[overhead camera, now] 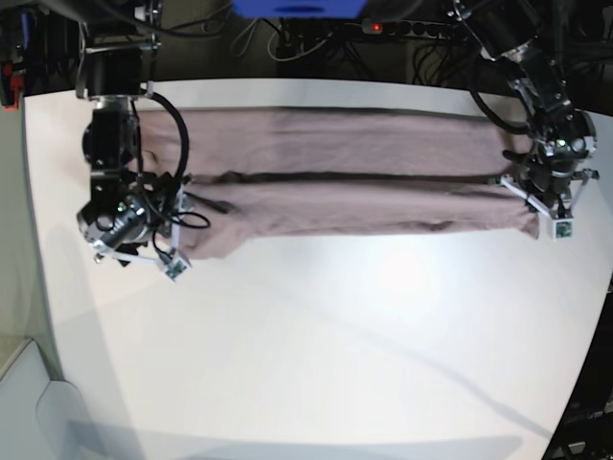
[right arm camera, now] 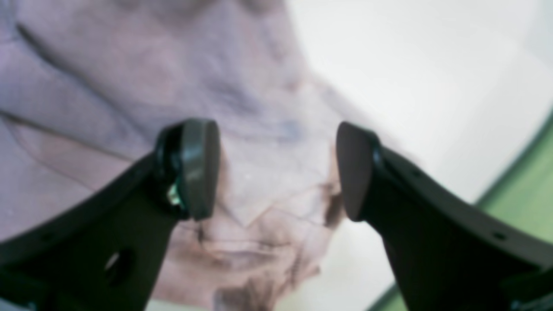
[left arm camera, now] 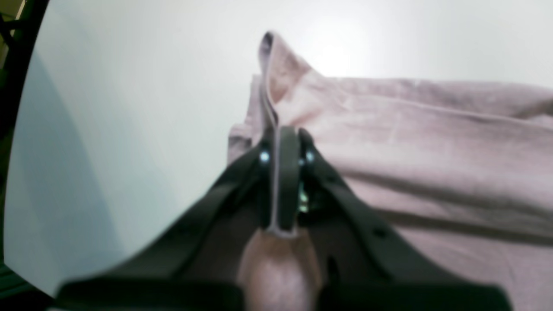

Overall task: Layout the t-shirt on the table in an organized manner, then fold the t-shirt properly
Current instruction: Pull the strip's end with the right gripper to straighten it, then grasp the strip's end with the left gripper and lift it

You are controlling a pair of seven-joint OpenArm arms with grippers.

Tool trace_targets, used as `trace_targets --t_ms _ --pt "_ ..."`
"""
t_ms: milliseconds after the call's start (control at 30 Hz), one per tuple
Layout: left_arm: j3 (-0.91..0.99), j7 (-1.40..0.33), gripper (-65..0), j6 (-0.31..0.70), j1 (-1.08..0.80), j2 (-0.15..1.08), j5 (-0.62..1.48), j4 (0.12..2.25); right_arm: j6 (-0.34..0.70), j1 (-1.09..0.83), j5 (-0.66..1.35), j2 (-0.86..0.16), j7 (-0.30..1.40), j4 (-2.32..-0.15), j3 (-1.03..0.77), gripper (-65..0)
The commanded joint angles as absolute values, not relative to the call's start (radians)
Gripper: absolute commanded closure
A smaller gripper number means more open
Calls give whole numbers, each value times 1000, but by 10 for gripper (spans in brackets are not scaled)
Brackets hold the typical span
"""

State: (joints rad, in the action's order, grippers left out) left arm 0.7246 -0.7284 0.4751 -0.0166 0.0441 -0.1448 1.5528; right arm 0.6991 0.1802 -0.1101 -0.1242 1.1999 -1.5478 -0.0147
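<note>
Next, I let go of the t-shirt's corner with my left gripper, flat on the end of the t-shirt's band (overhead camera: 530,178), next to the end of the dark crease. The corner is now at the band's end.
The dusty-pink t-shirt (overhead camera: 345,168) lies as a long band across the far part of the white table (overhead camera: 316,345), folded lengthwise with a dark crease along its middle. My left gripper (left arm camera: 283,142) is shut on a corner of the t-shirt (left arm camera: 432,142) at the band's right end in the base view (overhead camera: 546,206); a flap of cloth stands up past the fingertips. My right gripper (right arm camera: 276,170) is open just above the t-shirt's (right arm camera: 129,86) rumpled end, at the band's left end in the base view (overhead camera: 144,235). Nothing is between its fingers (right arm camera: 198,168).
Cables and a power strip (overhead camera: 412,27) lie behind the table's far edge. The table's edge and green floor (right arm camera: 522,181) show at the right of the right wrist view. A pale object (overhead camera: 19,379) sits at the lower left off the table.
</note>
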Motion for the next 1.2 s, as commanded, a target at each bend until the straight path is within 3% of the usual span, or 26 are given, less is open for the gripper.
trace_targets --t_ms 0,167,333,767,1167 --pt "727 -710 -2 470 -4 54 -140 1569 698 206 -111 -133 1176 -1549 -19 -402" --pt "727 -710 -2 470 -4 54 -140 1572 698 206 -111 -133 1125 -1461 -59 -251" --pt "727 -710 -2 470 -4 54 -140 1572 698 208 -111 -133 1130 -1455 -82 0" --pt "727 -710 -2 470 -4 54 -140 1570 698 156 -113 -154 1380 -1788 -157 0" --pt "727 -710 -2 470 -18 56 -140 1578 698 18 -111 -139 1270 -1747 -151 0"
